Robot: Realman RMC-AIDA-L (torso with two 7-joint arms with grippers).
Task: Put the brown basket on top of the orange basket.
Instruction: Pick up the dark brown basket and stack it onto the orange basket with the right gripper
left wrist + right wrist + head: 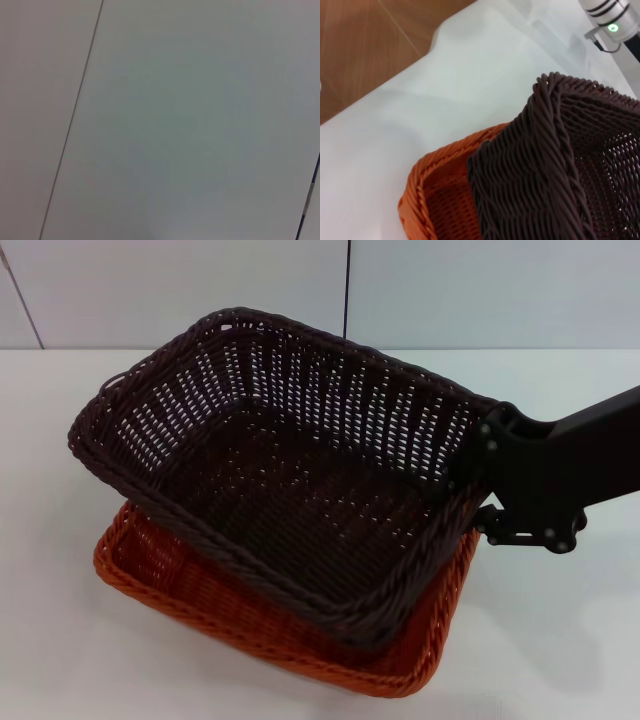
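The robot's right gripper will release the brown basket once it sits nested down inside the orange basket's rim [313, 540].
The brown basket [300, 490] hangs tilted over the orange basket [200, 590], offset toward the back and covering most of it. Its near side dips into the orange one; whether the two touch I cannot tell. My right gripper [478, 485] comes in from the right and is shut on the brown basket's right rim. The right wrist view shows a corner of the brown basket [545, 165] close up, with the orange basket [420, 195] below and beside it. My left gripper is out of view; its wrist camera shows only a plain pale surface.
The orange basket is on a white table [560, 640] that runs back to a pale wall [150, 290]. A white robot part with a green light [612, 22] shows at the edge of the right wrist view. Brown floor [370, 40] lies beyond the table edge.
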